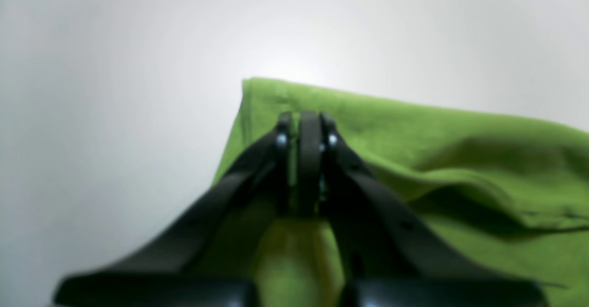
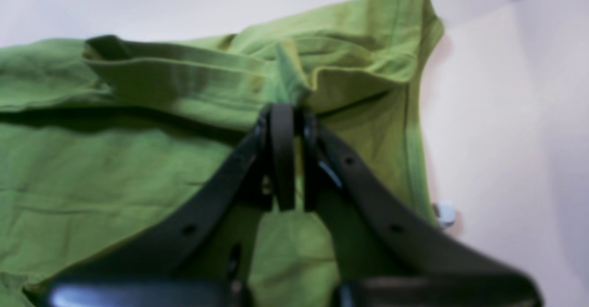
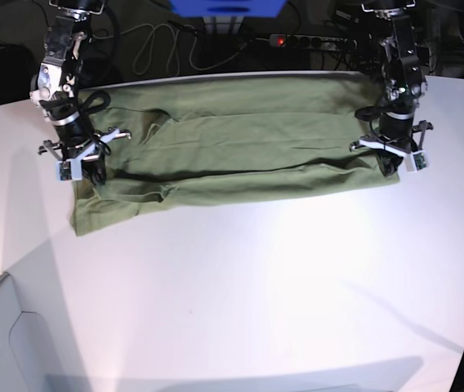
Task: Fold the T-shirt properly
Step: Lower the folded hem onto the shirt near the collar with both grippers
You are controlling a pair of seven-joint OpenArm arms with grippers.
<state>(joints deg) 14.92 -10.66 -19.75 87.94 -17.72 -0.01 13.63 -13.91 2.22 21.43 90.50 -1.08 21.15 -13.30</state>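
Note:
My right gripper will release the raised fold on the green T-shirt's body (image 3: 113, 166) (image 2: 245, 152) just behind the T-shirt's near folded band.
The green T-shirt (image 3: 240, 147) lies stretched sideways across the far half of the white table (image 3: 256, 286), with its near long edge folded over into a band. My left gripper (image 3: 388, 167) stands at the shirt's right end in the base view, fingers down on the cloth. In the left wrist view the left gripper (image 1: 309, 119) is shut with a pinch of T-shirt (image 1: 460, 127) between its fingers. My right gripper (image 3: 92, 173) is at the shirt's left end. Close up, the right gripper (image 2: 287, 110) is shut on a raised fold of the T-shirt (image 2: 115, 169).
Cables (image 3: 146, 49), a power strip (image 3: 305, 41) and a blue box (image 3: 228, 6) sit behind the table's far edge. A small white object (image 2: 445, 212) lies on the table beside the shirt's edge. A pale panel (image 3: 3, 343) stands at the near left corner.

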